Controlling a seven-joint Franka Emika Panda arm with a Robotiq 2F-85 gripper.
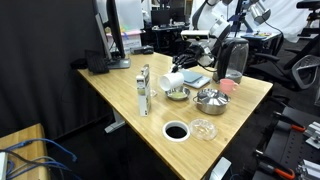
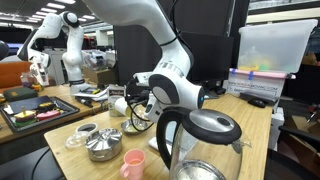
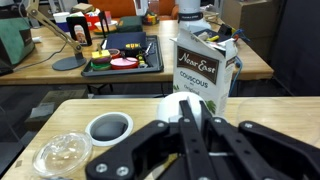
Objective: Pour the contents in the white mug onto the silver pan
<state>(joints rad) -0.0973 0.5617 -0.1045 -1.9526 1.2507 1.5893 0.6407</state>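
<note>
My gripper will let go of the white mug on the table (image 1: 175, 111) between the dark cable hole with the white rim and the small silver pan.
The white mug (image 1: 171, 80) is tilted on its side just above the small silver pan (image 1: 178, 94), near the middle of the table. My gripper (image 1: 185, 66) is shut on the mug and holds it from the far side. In the wrist view the mug (image 3: 168, 108) shows as a white round shape behind the closed fingers of the gripper (image 3: 190, 102); the pan is hidden there. In an exterior view the mug (image 2: 119, 104) sits at the gripper (image 2: 134, 105). I cannot see the mug's contents.
A couscous box (image 1: 145, 90) stands beside the mug. A larger silver bowl (image 1: 210, 100), a pink cup (image 1: 225, 87) and a kettle (image 1: 232, 60) are close by. A white-rimmed cable hole (image 1: 176, 131) and a clear glass dish (image 1: 204, 129) sit near the table edge.
</note>
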